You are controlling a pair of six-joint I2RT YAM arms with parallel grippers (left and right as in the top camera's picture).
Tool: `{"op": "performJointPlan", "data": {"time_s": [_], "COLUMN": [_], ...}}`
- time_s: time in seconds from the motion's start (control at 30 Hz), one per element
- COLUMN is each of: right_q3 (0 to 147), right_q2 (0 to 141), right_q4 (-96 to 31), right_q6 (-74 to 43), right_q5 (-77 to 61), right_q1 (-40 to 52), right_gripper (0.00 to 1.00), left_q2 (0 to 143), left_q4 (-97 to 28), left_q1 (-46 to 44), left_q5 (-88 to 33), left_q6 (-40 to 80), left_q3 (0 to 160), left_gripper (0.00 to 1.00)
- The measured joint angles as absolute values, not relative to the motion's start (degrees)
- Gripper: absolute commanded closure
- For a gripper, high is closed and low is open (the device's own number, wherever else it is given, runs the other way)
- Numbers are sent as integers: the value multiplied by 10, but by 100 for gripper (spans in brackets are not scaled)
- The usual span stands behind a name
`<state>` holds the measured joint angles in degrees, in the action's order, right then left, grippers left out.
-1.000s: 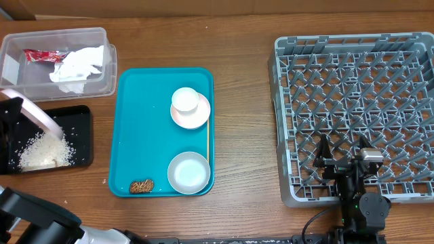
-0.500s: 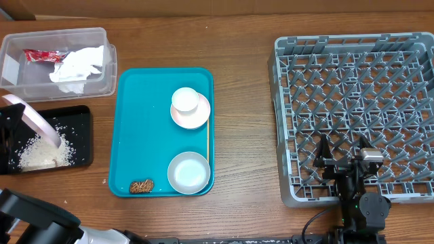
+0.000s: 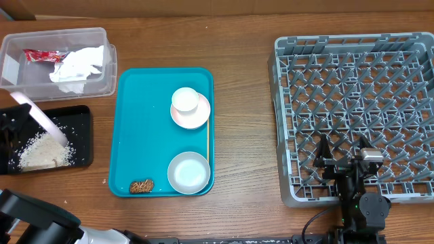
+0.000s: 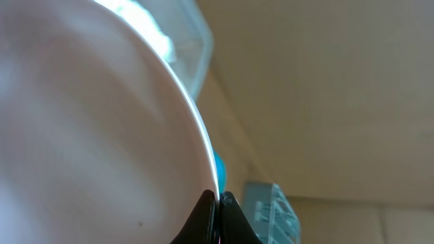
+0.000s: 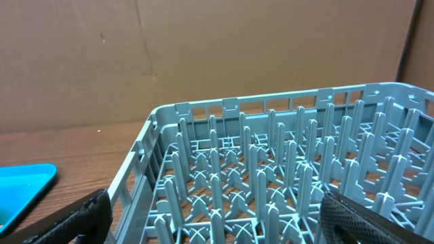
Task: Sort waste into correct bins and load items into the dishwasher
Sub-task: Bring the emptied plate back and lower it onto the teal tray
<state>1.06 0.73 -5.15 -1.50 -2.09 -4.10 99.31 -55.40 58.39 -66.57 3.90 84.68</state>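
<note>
Next, I release the large pale pink plate from my left gripper on the teal tray's bare surface [image 3: 144,131] beside the pink saucer.
My left gripper [image 4: 218,203] is shut on the rim of the large pale pink plate [image 3: 42,118], which it holds steeply tilted over the black tray [image 3: 81,135]; the plate fills the left wrist view [image 4: 88,129]. White rice [image 3: 42,150] lies piled in the tray. The clear tub [image 3: 27,85] holds the red wrapper [image 3: 42,55] and white tissues [image 3: 78,66]. The cup [image 3: 184,99] stands on the pink saucer [image 3: 192,114]. The white bowl [image 3: 188,172] and brown lump [image 3: 141,186] lie on the teal tray. My right gripper [image 3: 342,154] is open over the grey rack [image 3: 352,54], empty.
The teal serving tray [image 3: 146,122] lies between the bins and the rack. The rack's upright pegs [image 5: 271,163] fill the right wrist view. Brown cardboard stands behind the table.
The tilted plate has shifted a little to the right and now stands more steeply over the black tray. The right arm has not moved.
</note>
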Motion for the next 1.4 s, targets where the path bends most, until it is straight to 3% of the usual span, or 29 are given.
{"op": "performJointPlan", "data": {"time_s": [0.27, 0.47, 1.07, 1.4], "right_q3": [11, 11, 11, 11], "right_q2": [7, 7, 7, 7], "right_q4": [-51, -51, -51, -51], "right_q6": [-15, -15, -15, -15], "right_q5": [-21, -21, -21, -21], "right_q1": [-41, -41, -41, -41], "right_gripper": [0, 0, 0, 0], "left_q2": [977, 935, 897, 976], "left_q4": [-584, -645, -687, -673], "left_q1": [569, 482, 47, -57], "left_q5": [-770, -754, -205, -63], "left_q6": [17, 15, 79, 136], "left_q3": [847, 847, 847, 847], "left_gripper": [96, 96, 96, 96]}}
